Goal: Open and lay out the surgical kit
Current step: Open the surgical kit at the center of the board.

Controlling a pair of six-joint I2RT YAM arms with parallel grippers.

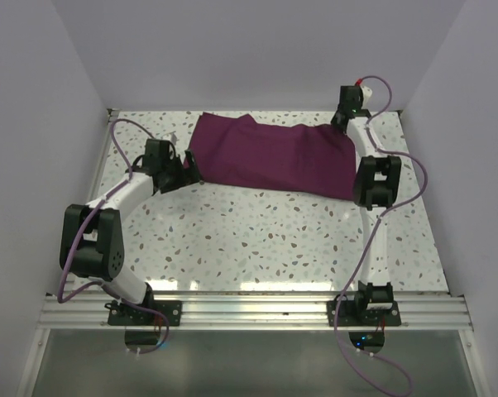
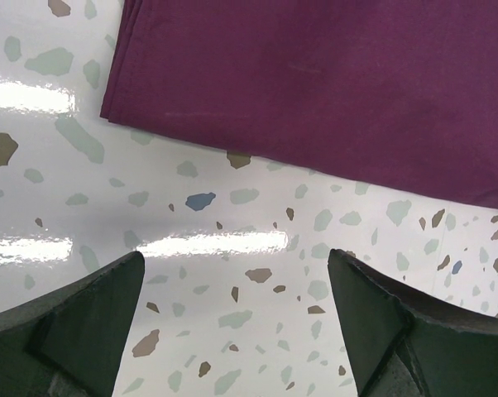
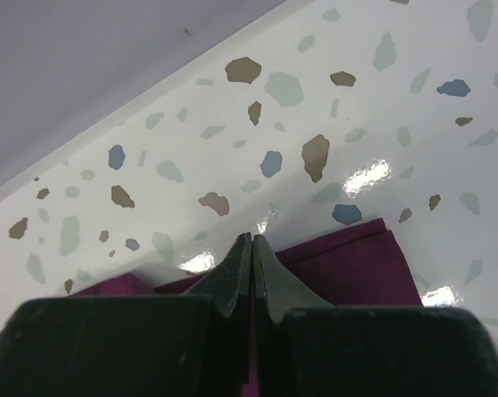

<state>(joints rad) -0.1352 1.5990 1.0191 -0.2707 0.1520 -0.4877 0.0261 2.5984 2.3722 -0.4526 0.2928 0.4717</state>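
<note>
I will next grab the top layer at the cloth wrap's far corner (image 1: 206,117) with my left gripper, across the back edge from my right gripper.
The dark purple cloth wrap (image 1: 274,157) lies spread at the back of the table, lumpy in the middle. The steel tray, scissors, forceps and tweezers are hidden. My left gripper (image 1: 191,165) is open and empty just off the cloth's left edge. In the left wrist view (image 2: 232,260) it hangs over bare table, with the cloth's corner (image 2: 332,83) ahead of it. My right gripper (image 1: 342,124) is at the cloth's far right corner. In the right wrist view (image 3: 253,238) its jaws are pressed together on a thin fold of the cloth (image 3: 356,265).
The speckled white table (image 1: 257,240) is walled on three sides. The back wall (image 3: 108,50) is close ahead of the right gripper. Purple cables loop beside both arms.
</note>
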